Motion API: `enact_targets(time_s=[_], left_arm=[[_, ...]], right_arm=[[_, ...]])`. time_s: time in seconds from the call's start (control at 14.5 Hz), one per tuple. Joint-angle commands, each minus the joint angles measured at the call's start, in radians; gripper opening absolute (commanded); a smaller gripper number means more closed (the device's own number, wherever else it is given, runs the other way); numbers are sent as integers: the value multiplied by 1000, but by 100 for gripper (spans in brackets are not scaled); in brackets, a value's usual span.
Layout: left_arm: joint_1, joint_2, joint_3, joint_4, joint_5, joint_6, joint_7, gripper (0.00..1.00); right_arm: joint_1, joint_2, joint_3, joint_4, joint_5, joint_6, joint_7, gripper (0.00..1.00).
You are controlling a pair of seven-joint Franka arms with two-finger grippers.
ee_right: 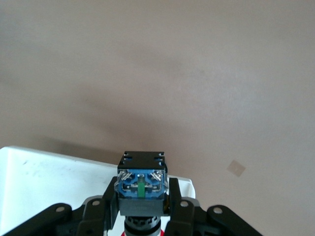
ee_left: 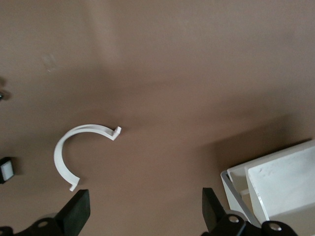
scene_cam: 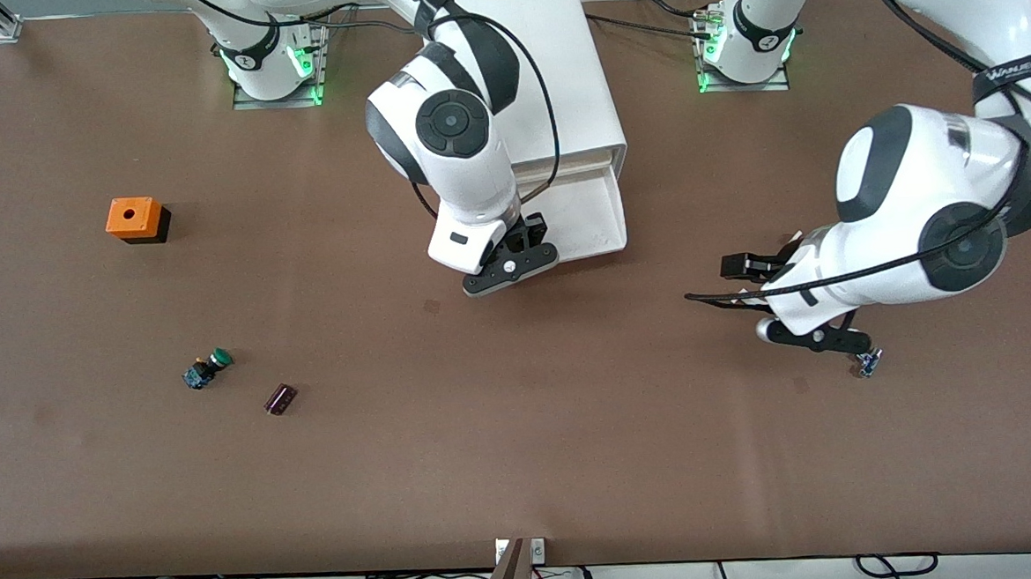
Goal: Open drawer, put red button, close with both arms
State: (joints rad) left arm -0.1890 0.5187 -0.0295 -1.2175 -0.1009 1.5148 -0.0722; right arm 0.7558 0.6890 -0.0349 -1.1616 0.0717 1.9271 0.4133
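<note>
I need to use my right gripper to set the red button down on the drawer's white bottom, near its front side's middle [scene_cam: 537, 237] [ee_right: 63, 189].
The white cabinet [scene_cam: 548, 67] stands between the arms' bases, and its top drawer [scene_cam: 596, 219] is pulled open toward the front camera. My right gripper [scene_cam: 512, 268] is over the drawer's front corner, at the right arm's end. It is shut on the red button [ee_right: 141, 182], whose black and blue body faces the wrist camera. The red cap barely shows below it. The drawer's white floor [ee_right: 49, 182] lies beneath. My left gripper [scene_cam: 818, 340] is open and empty, high over the table toward the left arm's end. In its wrist view its fingers [ee_left: 76, 209] stand wide apart.
An orange box with a hole [scene_cam: 134, 219], a green-capped button [scene_cam: 209, 367] and a small dark red part [scene_cam: 280, 399] lie toward the right arm's end. A white C-shaped clip [ee_left: 69, 152] and a small blue-black part [scene_cam: 868, 363] lie by my left gripper.
</note>
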Motion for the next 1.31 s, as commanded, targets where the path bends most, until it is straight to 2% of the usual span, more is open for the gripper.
enact_targets(time_s=[0.0, 0.28, 0.69, 1.24], left_arm=[[11, 21, 13, 52, 27, -28, -20, 100], [14, 15, 13, -8, 29, 48, -61, 100], [14, 9, 11, -10, 29, 48, -61, 100], [14, 7, 11, -10, 29, 47, -61, 100]], right_arm=[[37, 24, -5, 23, 10, 7, 91, 0], [69, 50, -3, 25, 16, 56, 137, 0], [94, 76, -5, 23, 17, 55, 159, 0], [96, 83, -5, 20, 39, -37, 163, 0]])
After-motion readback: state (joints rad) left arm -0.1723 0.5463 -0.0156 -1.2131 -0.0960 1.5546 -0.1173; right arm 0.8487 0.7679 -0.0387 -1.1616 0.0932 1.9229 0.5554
